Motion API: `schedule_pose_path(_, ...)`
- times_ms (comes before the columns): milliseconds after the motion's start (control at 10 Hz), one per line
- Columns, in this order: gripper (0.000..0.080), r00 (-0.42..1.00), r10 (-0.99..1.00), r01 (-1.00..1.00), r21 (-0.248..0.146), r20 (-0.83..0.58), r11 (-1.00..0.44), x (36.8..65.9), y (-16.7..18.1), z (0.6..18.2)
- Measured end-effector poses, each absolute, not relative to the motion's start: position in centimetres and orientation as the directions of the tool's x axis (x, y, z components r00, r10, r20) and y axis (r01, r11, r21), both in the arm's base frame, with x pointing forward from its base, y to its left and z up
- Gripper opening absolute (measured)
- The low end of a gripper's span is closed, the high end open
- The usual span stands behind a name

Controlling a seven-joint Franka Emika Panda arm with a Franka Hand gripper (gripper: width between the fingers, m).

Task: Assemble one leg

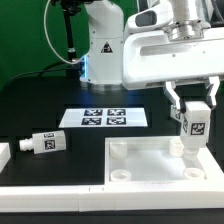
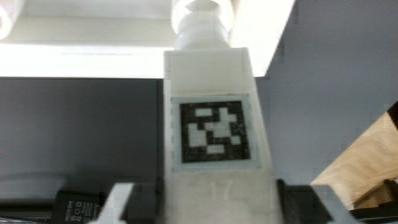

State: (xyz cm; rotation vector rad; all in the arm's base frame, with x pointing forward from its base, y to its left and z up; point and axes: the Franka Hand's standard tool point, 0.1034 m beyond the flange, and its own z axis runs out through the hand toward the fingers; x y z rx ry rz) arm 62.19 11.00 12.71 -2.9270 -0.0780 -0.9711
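Next, I release the leg, now upright over a far corner, standing in the tabletop's front corner socket (image 1: pixel 194 174), on the tabletop's side away from the lying leg.
My gripper (image 1: pixel 192 118) is shut on a leg (image 1: pixel 192 128), a white peg with a black-and-white tag on its side. I hold it upright over the near right corner of the white tabletop (image 1: pixel 150 165) at the exterior view's right, its lower end above the corner socket. In the wrist view the leg (image 2: pixel 210 120) fills the middle and the dark fingers (image 2: pixel 128 200) press on both its sides. A second leg (image 1: pixel 45 143) lies on its side on the black table at the exterior view's left.
The marker board (image 1: pixel 104 117) lies flat behind the tabletop. A white ledge (image 1: pixel 50 198) runs along the front edge. The arm's white base (image 1: pixel 100 45) stands at the back. A small white piece (image 1: pixel 4 155) shows at the exterior view's left edge.
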Motion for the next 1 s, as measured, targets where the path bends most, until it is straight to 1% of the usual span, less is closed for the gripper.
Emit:
schedule_pose_path(200,0.0285,0.801,0.03,0.066,-0.038,0.597,-0.997,62.2,11.0,12.6)
schedule_pose_path(300,0.0285,0.799,0.031,0.065,-0.035,0.601,-0.997,62.2,11.0,12.2)
schedule_pose_path(400,0.0285,0.799,0.03,0.064,-0.035,0.6,-0.997,62.6,11.0,11.8)
schedule_pose_path(500,0.0287,0.795,0.029,0.064,-0.036,0.605,-0.997,63.1,11.1,11.9)
schedule_pose_path(800,0.0287,0.792,0.037,0.072,-0.033,0.609,-0.997,63.3,11.8,10.7)
schedule_pose_path(1000,0.0287,0.791,0.039,0.069,-0.026,0.61,-0.997,63.1,11.5,10.0)
